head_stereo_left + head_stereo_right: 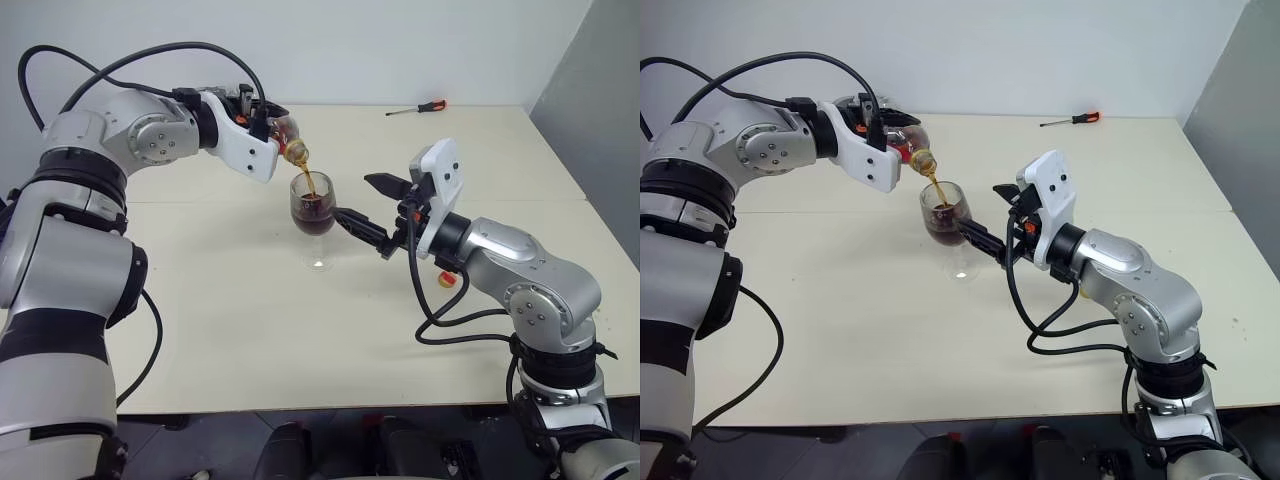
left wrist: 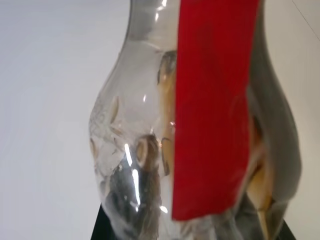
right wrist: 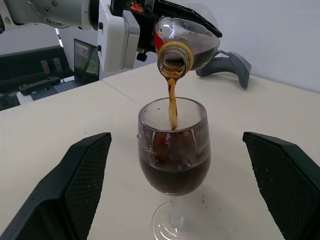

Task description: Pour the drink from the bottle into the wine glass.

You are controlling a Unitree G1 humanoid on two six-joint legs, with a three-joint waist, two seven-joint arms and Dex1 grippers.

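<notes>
Next, my left gripper releases the bottle on the bare cream table [image 1: 220,247] next to the wine glass, opposite my right gripper.
My left gripper [image 1: 266,118] is shut on the bottle [image 1: 285,130], a small clear one with a red band. It is held tilted, mouth down, over the wine glass [image 1: 313,215]. A thin stream of the dark red-brown drink [image 3: 172,107] runs from the mouth into the bowl, which is about half full [image 3: 174,172]. The glass stands upright on the cream table [image 1: 250,330]. My right gripper [image 1: 352,195] is open just right of the glass, its fingers [image 3: 75,185] spread wide to either side of the bowl without touching it.
A red-handled screwdriver [image 1: 418,108] lies at the table's far edge. A small yellow cap-like thing [image 1: 446,279] sits on the table under my right forearm. A grey wall panel [image 1: 600,90] stands at the right.
</notes>
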